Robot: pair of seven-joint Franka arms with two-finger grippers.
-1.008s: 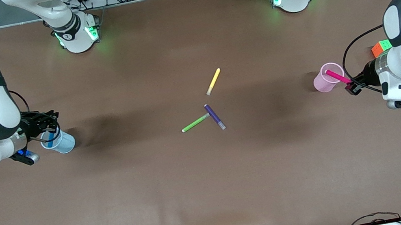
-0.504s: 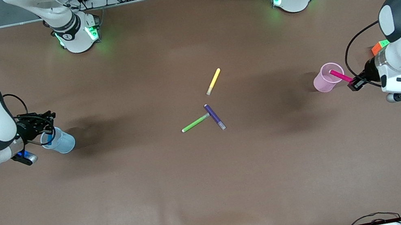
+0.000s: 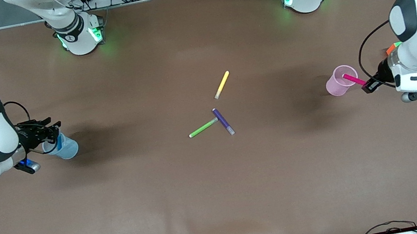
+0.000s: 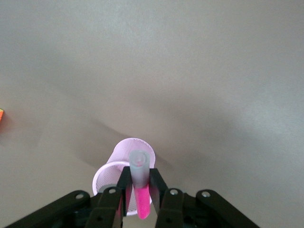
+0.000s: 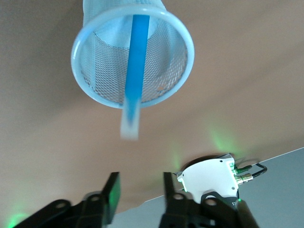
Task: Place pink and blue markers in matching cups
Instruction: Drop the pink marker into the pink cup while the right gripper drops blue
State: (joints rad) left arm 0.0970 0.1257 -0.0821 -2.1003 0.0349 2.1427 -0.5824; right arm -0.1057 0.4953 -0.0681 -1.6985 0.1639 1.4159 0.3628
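I will release the pink marker, now slanted over the cup's rim, from my left gripper inside the pale pink cup [image 3: 340, 80] [image 4: 125, 179], so that it drops below the rim of the cup.
The pale blue cup [image 3: 63, 147] [image 5: 133, 52] stands at the right arm's end of the table. The blue marker [image 5: 136, 66] leans inside it, its pale end sticking out over the rim. My right gripper [image 3: 44, 135] [image 5: 140, 192] is beside the cup's mouth, open, with nothing between its fingers. At the left arm's end stands the pale pink cup [image 3: 339, 85] [image 4: 111, 173]. My left gripper [image 3: 367, 87] [image 4: 140, 183] is shut on the pink marker [image 3: 353, 79] [image 4: 142, 202], held slanted, its pink end reaching over the pink cup's rim.
A yellow pen [image 3: 222, 84], a green pen [image 3: 203, 127] and a dark purple pen [image 3: 223, 121] lie near the table's middle, the green and purple touching. A coloured cube [image 3: 393, 48] sits by the left arm, farther from the front camera than the pink cup.
My right gripper has opened and let go of the blue marker, which now rests in the blue cup. The left gripper has lowered the pink marker's end a little into the pink cup.
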